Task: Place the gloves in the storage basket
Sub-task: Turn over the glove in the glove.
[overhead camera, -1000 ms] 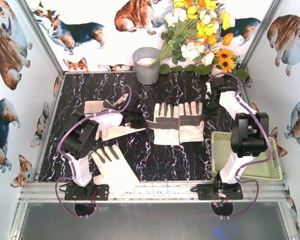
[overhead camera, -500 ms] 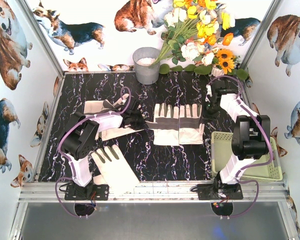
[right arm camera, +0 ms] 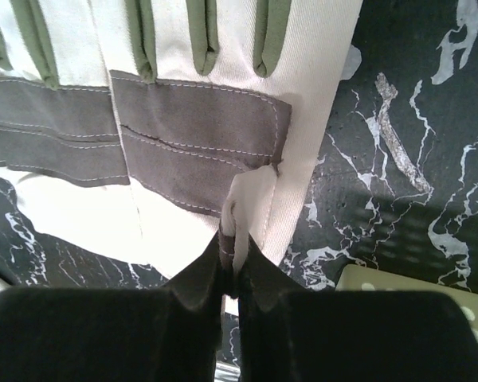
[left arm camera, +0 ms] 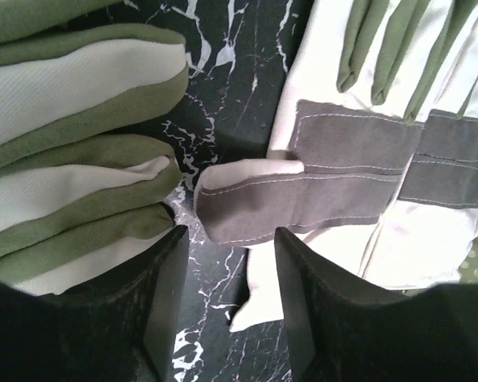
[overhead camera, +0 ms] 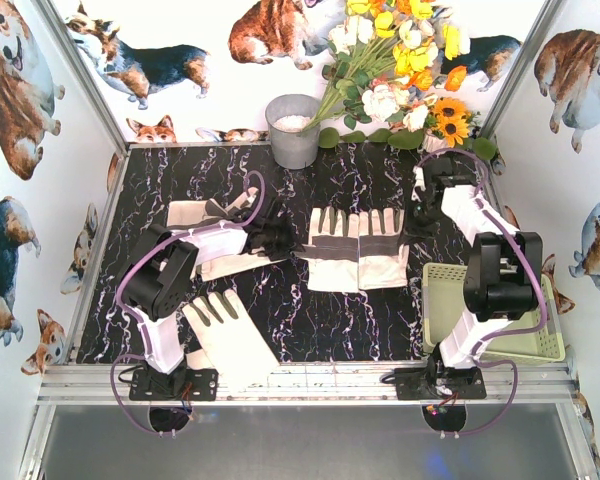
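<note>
The glove's grey thumb lies loose ahead of the left gripper's fingers, so the left gripper needs to pinch its tip (left arm camera: 215, 211) before the right gripper folds the other glove over.
Two cream gloves (overhead camera: 355, 247) with grey palm bands lie side by side mid-table. My right gripper (overhead camera: 416, 218) is shut on a pinched fold of the right glove's edge (right arm camera: 243, 203), low over the table. My left gripper (overhead camera: 277, 236) is open just left of them. In the left wrist view its jaws (left arm camera: 227, 267) stand apart around bare table, with a grey thumb strap (left arm camera: 255, 203) just ahead. Two more gloves (overhead camera: 208, 214) lie under the left arm, another (overhead camera: 230, 340) near the front. The yellow-green storage basket (overhead camera: 545, 340) stands front right, partly hidden by the right arm.
A grey metal bucket (overhead camera: 294, 130) stands at the back, with a bunch of flowers (overhead camera: 405, 70) to its right. Printed walls close in the left, back and right sides. The basket's corner (right arm camera: 414, 282) shows just right of the right gripper.
The right one of the two middle gloves has shifted slightly to the front. The left gripper has edged right.
</note>
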